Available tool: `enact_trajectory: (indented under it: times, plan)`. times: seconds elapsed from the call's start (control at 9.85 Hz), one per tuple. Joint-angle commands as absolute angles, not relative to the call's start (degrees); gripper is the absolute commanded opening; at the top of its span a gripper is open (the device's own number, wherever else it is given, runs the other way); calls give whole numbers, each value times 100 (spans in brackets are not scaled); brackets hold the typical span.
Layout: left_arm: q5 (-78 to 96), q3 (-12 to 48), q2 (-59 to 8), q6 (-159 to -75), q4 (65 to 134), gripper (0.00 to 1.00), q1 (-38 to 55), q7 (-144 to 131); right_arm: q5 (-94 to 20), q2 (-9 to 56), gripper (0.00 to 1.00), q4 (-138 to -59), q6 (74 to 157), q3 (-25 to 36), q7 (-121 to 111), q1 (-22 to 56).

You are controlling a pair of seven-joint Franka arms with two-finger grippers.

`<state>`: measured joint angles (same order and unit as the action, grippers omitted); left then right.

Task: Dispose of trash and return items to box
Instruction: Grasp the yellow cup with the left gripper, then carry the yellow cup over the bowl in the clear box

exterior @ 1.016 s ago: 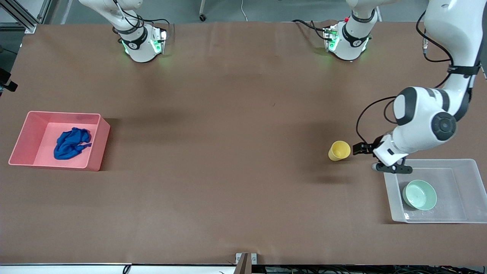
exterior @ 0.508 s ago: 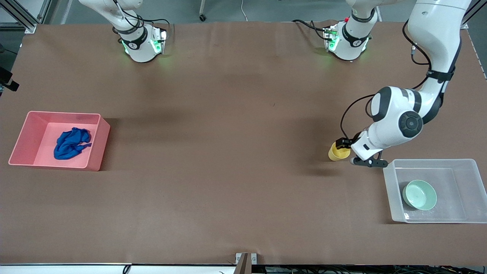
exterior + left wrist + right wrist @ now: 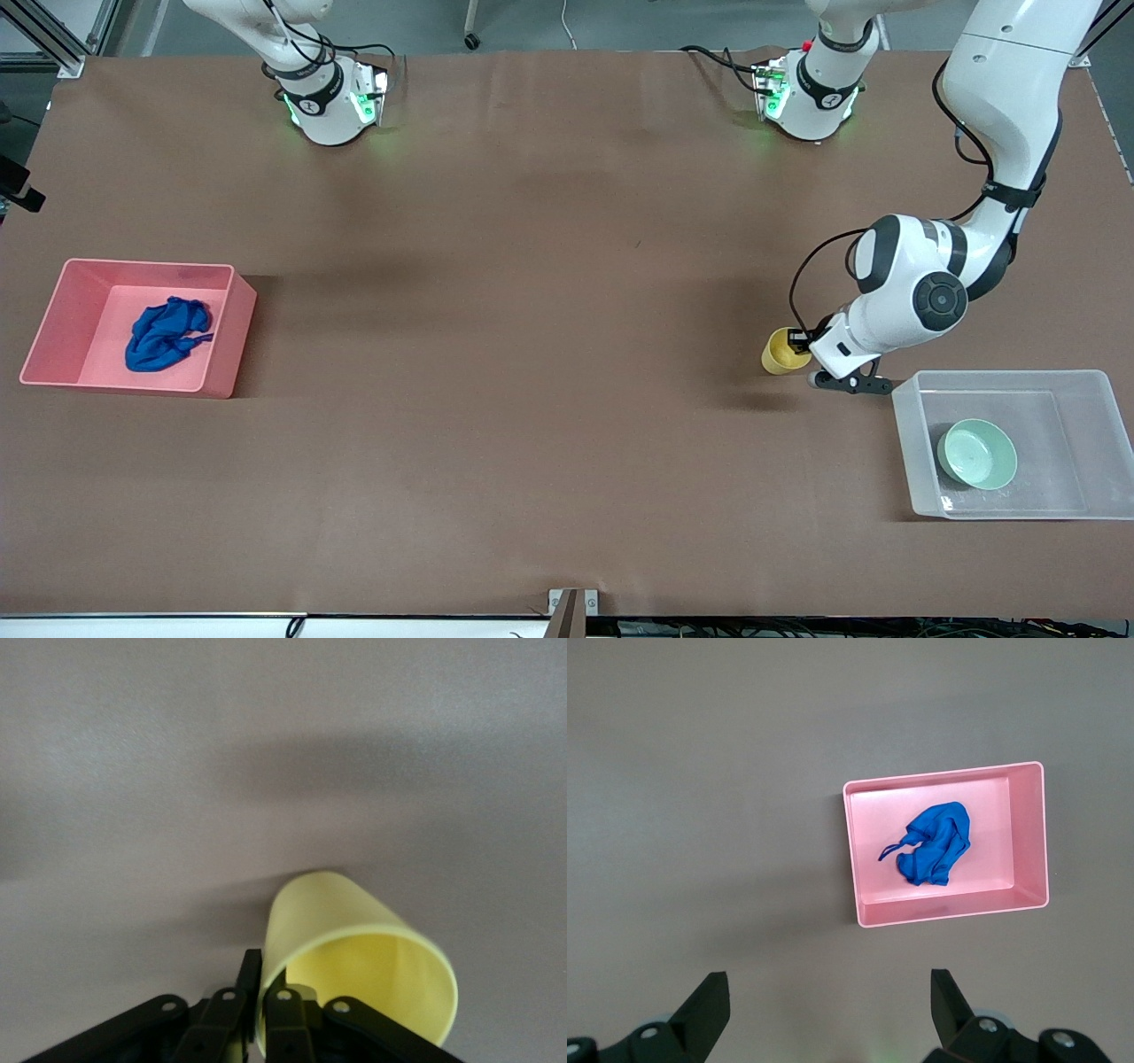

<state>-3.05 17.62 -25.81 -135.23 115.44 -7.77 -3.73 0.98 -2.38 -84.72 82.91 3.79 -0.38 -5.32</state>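
My left gripper has the yellow cup. It will let go of the cup inside the mint-green bowl [image 3: 986, 451] in the clear box.
The yellow cup [image 3: 782, 352] stands on the table beside the clear box [image 3: 1095, 416], toward the robots from it. My left gripper [image 3: 800, 340] is shut on the cup's rim. In the left wrist view the gripper [image 3: 266, 979] has one finger inside the cup [image 3: 354, 939] and one outside. The mint-green bowl [image 3: 977, 453] sits inside the box. The blue wad [image 3: 164, 333] lies in the pink bin [image 3: 226, 328]. My right gripper [image 3: 830, 992] is open and empty, high over the table near the pink bin [image 3: 1028, 833] and the wad [image 3: 933, 846]. It is out of the front view but for its tip at the left edge.
The two arm bases [image 3: 328, 97] [image 3: 811, 93] stand along the table's edge at the robots' side. The left arm's forearm [image 3: 921, 283] hangs over the table behind the box.
My left gripper moved from the box's corner to the yellow cup and closed on its rim. The cup shifted slightly toward the right arm's end.
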Motion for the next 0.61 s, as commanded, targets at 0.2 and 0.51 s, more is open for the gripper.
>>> enact_trajectory:
  times: [0.2,0.51]
  plan:
    - [-589,1767,-2540,-12986,10516,0,-1054,-229,97,-229,100,-8438,8271,396,79,-483]
    - [-598,1714,-3170,-11771,8637,0,-1396,489,97,-220,100,-8438,8279,396,70,-483]
